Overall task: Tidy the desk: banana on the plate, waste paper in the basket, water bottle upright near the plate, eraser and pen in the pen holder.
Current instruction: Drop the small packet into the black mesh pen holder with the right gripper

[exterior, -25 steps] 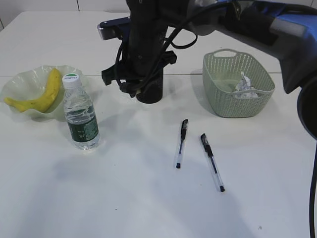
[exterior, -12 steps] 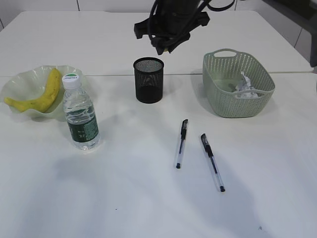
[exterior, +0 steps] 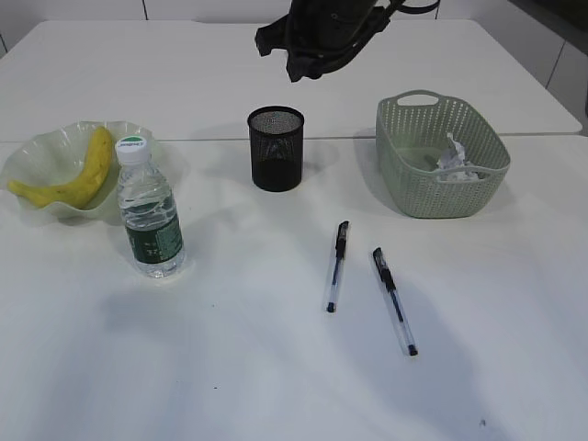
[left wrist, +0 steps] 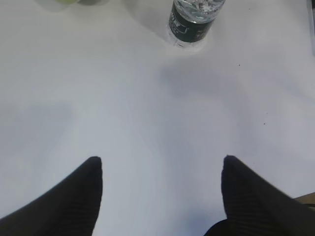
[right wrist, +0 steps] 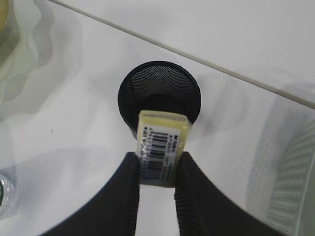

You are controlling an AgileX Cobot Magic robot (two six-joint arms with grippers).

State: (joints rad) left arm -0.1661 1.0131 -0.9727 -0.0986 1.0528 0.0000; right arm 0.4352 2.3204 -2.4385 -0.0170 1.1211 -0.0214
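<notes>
The robot's right gripper should release the yellow eraser onto the bottom inside the black mesh pen holder (exterior: 276,173) (right wrist: 149,103).
The banana (exterior: 78,170) lies on the pale green plate (exterior: 37,152). The water bottle (exterior: 150,209) stands upright next to the plate and also shows in the left wrist view (left wrist: 194,22). Crumpled paper (exterior: 455,158) lies in the green basket (exterior: 441,197). Two pens (exterior: 337,265) (exterior: 394,299) lie on the table. My right gripper (right wrist: 157,162) is shut on a yellow eraser (right wrist: 162,145) with a barcode label, high above the black mesh pen holder (right wrist: 128,93) (exterior: 276,147). My left gripper (left wrist: 160,164) is open and empty over bare table near the bottle.
The dark right arm (exterior: 317,37) hangs at the top of the exterior view, behind and above the pen holder. A table seam (exterior: 138,140) runs behind the plate and holder. The basket wall (right wrist: 295,187) shows at the right edge of the right wrist view.
The right arm has risen from low in front of the pen holder to high above it, uncovering the holder. The objects on the table have not moved.
</notes>
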